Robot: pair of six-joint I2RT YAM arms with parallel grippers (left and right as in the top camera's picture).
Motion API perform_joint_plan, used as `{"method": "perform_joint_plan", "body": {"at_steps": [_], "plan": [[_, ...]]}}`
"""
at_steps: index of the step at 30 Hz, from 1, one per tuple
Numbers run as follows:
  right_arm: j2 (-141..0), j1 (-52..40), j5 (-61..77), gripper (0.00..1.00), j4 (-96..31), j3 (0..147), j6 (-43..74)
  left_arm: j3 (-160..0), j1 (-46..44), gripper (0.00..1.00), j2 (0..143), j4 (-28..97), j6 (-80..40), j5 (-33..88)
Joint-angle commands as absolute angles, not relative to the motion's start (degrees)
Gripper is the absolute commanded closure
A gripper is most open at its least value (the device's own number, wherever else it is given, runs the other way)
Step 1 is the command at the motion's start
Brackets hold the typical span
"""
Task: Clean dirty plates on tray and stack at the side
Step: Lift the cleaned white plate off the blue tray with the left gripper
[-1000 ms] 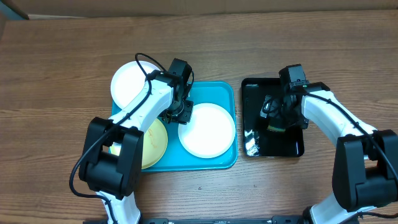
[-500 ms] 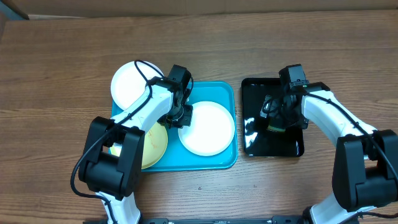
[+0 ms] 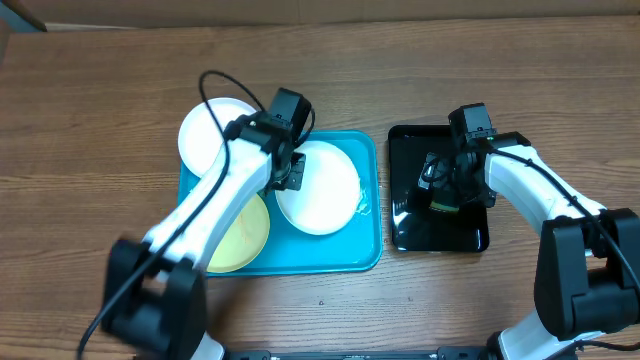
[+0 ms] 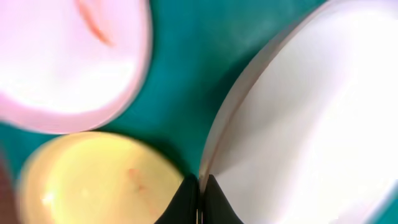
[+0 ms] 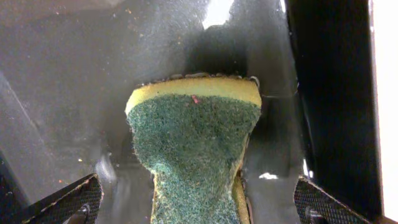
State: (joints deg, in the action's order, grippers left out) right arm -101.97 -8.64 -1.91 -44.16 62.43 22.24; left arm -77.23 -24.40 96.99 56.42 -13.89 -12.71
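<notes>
I will use my left gripper to set the tilted white plate down on the bare wooden tabletop (image 3: 125, 173) next to the smeared white plate.
My left gripper (image 3: 291, 172) is shut on the left rim of a white plate (image 3: 320, 188), which is tilted up off the light-blue tray (image 3: 340, 255). In the left wrist view the black fingertips (image 4: 186, 198) pinch that plate's (image 4: 311, 124) edge. A second white plate (image 3: 212, 130) with a brownish smear lies over the tray's back left corner. The pale yellow-green plate (image 3: 243, 232) lies front left. My right gripper (image 3: 445, 190) hangs open over a sponge (image 5: 193, 143), its fingers on either side without touching it.
The green-and-yellow sponge (image 3: 444, 207) lies on a glossy black tray (image 3: 408, 150) to the right of the blue tray. Wooden tabletop (image 3: 90, 90) surrounds both trays. A black cable loops above my left arm.
My left gripper has closed on the white plate's rim, raised that edge and drawn the plate left and toward the back. The right arm has not moved.
</notes>
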Motion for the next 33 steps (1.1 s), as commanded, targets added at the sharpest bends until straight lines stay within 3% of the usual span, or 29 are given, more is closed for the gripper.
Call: {"method": "perform_joint_plan", "body": {"at_steps": [1,15,22,33], "plan": [[-102.3,-8.5,-2.5,0.00,-43.9,61.9,22.3,-78.7,-28.2,0.96,91.2,57.8,-16.7,-25.5],[-102.3,-8.5,-2.5,0.00,-43.9,61.9,22.3,-78.6,-49.3,0.96,92.3,68.0,-24.8,-63.3],[-102.3,-8.5,-2.5,0.00,-43.9,61.9,22.3,-78.5,-53.7,0.96,92.5,69.0,-27.3,-68.0],[-102.3,-8.5,-2.5,0.00,-43.9,61.9,22.3,-78.5,-53.7,0.96,92.5,68.6,-29.2,-68.0]]}}
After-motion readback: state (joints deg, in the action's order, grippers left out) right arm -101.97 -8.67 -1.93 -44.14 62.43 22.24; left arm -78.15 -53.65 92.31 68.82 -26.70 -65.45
